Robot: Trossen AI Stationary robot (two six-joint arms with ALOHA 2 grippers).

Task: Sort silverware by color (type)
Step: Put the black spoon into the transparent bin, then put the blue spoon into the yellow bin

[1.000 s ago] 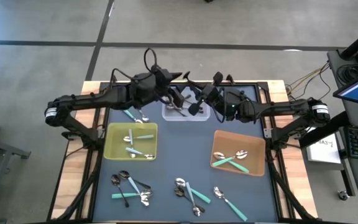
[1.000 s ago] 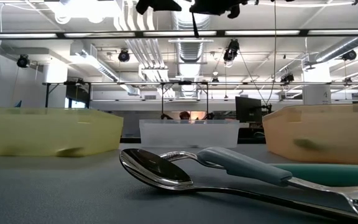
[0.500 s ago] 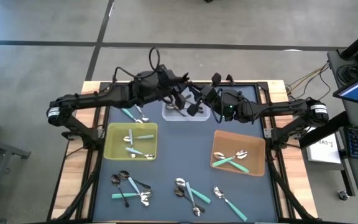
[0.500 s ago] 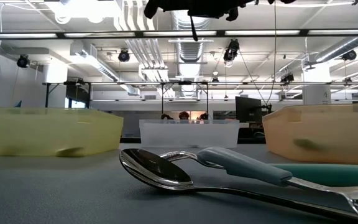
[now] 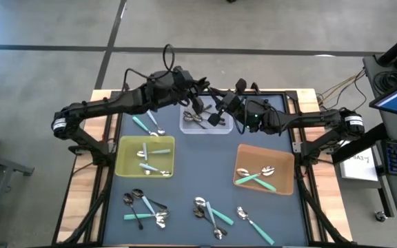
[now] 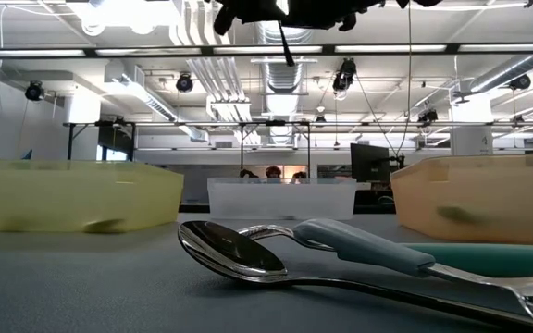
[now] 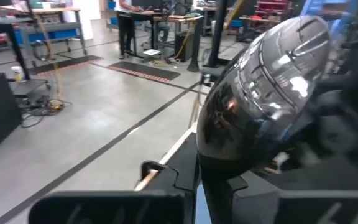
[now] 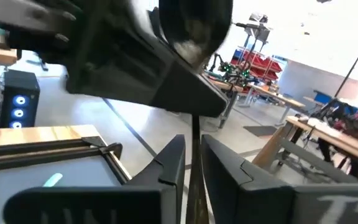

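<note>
The left gripper is going to release the dark spoon on top of the dark utensils in the clear tray (image 5: 214,122).
Both arms meet high above the clear tray (image 5: 205,125) at the table's far middle. Between them hangs a dark metal spoon (image 7: 266,93) of the silverware, its shiny bowl filling the left wrist view. My left gripper (image 5: 197,105) is shut on it just below the bowl. My right gripper (image 8: 193,146) stands slightly open, its fingers on either side of the spoon's thin handle (image 8: 194,158) with narrow gaps showing. In the low view the handle (image 6: 285,46) hangs slanting from the arms at the top edge. My left gripper pinches the dark spoon just under its bowl (image 8: 194,109) between its two fingers, coming level from the table's left. The bowl stands up beyond the fingers and the handle hangs down. The spoon is well clear of the table.
The clear tray holds dark utensils. A yellow tray (image 5: 145,156) at the left holds pale-blue-handled pieces, and an orange-brown tray (image 5: 264,169) at the right holds teal-handled ones. Loose utensils lie near the front edge (image 5: 143,207) (image 5: 212,213) (image 5: 253,224) and beside the clear tray (image 5: 147,124).
My left gripper has moved toward the table's right, up to my right gripper, and has taken hold of the spoon near its bowl. The right arm has kept nearly still, with the spoon's handle hanging between its fingers.
</note>
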